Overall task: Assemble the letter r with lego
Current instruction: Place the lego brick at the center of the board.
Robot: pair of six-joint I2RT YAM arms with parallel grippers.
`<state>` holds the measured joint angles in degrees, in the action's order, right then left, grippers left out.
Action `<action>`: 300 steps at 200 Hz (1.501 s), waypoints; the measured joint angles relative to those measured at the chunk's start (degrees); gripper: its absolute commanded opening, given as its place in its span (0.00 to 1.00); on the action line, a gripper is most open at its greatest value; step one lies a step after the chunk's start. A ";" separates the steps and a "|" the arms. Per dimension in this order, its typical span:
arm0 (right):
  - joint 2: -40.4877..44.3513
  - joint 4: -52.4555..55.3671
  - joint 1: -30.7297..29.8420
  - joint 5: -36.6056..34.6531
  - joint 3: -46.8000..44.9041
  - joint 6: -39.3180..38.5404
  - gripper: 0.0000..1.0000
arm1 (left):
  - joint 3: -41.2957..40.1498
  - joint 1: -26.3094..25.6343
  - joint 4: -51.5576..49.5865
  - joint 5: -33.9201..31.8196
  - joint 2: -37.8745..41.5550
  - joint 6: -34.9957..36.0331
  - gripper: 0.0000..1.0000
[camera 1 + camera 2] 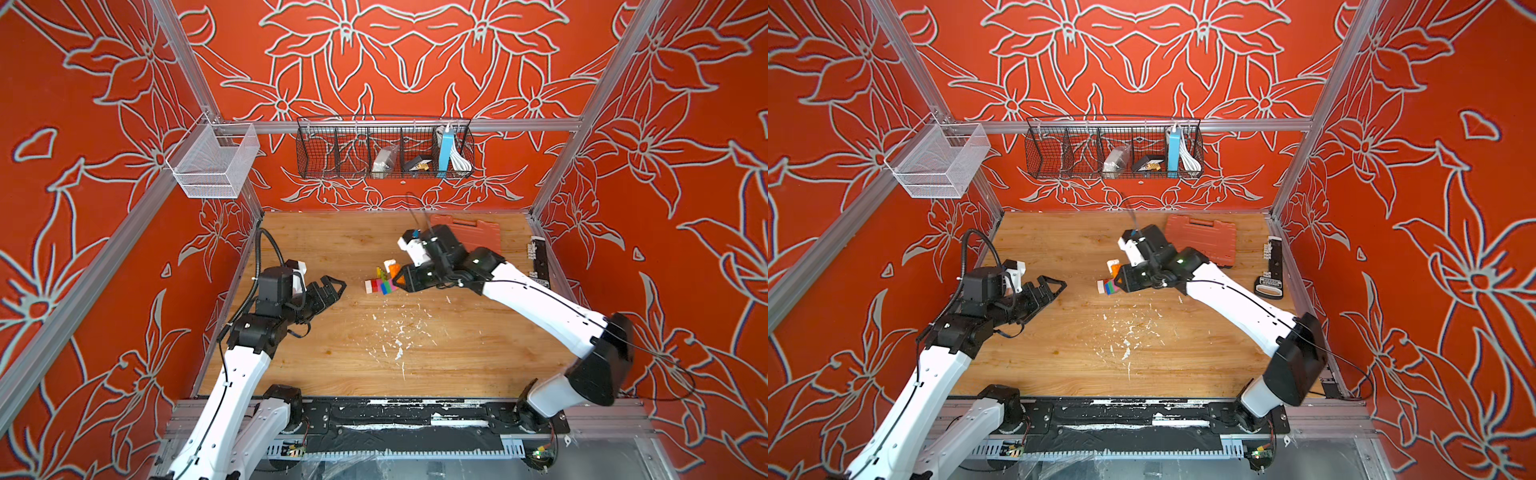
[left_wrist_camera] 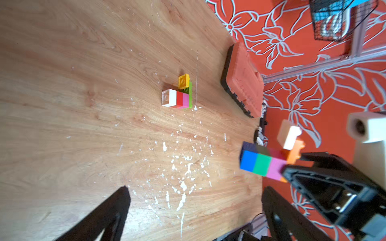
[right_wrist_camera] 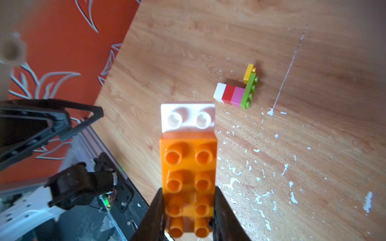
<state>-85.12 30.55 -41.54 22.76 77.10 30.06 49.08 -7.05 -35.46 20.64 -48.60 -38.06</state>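
Note:
Next, my right gripper releases the long orange brick on the wood (image 1: 388, 311) (image 3: 227, 155) in front of the lime plate's cluster.
My right gripper (image 3: 189, 208) is shut on the long orange brick (image 3: 188, 167) of a lego piece held above the table. A white brick (image 3: 188, 119) sits at that brick's far end. In the left wrist view a blue, green and pink row (image 2: 263, 162) hangs from the orange brick. A second lego cluster (image 3: 234, 94) lies on the wood: white, red, pink, a lime plate and a yellow brick. In a top view the held piece (image 1: 392, 272) partly overlaps this cluster (image 1: 372, 286). My left gripper (image 1: 332, 296) stands open and empty, left of both, with only bare wood between its fingers (image 2: 117, 208).
A large orange ribbed case (image 1: 1200, 237) lies at the back right of the table. A black tool (image 1: 1271, 270) rests along the right edge. White flecks (image 1: 399, 332) mark the wood in the middle. A black wire basket (image 1: 384, 147) and a white mesh basket (image 1: 214, 160) hang on the frame.

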 measured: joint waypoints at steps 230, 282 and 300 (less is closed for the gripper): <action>-21.40 -38.42 3.54 22.25 -20.26 18.53 0.30 | -4.07 -16.59 5.16 -8.98 -15.04 2.40 0.99; -21.44 -39.56 3.65 21.73 -21.29 18.49 0.46 | -5.90 -16.59 5.92 -8.85 -14.88 2.03 0.99; -21.44 -39.36 3.65 21.18 -22.12 18.03 0.48 | -6.58 -16.59 6.25 -8.81 -14.58 1.99 0.99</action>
<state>-106.56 -8.82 -37.89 43.94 54.98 48.10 42.50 -23.64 -29.21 11.84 -63.18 -36.07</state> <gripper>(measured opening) 0.475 0.988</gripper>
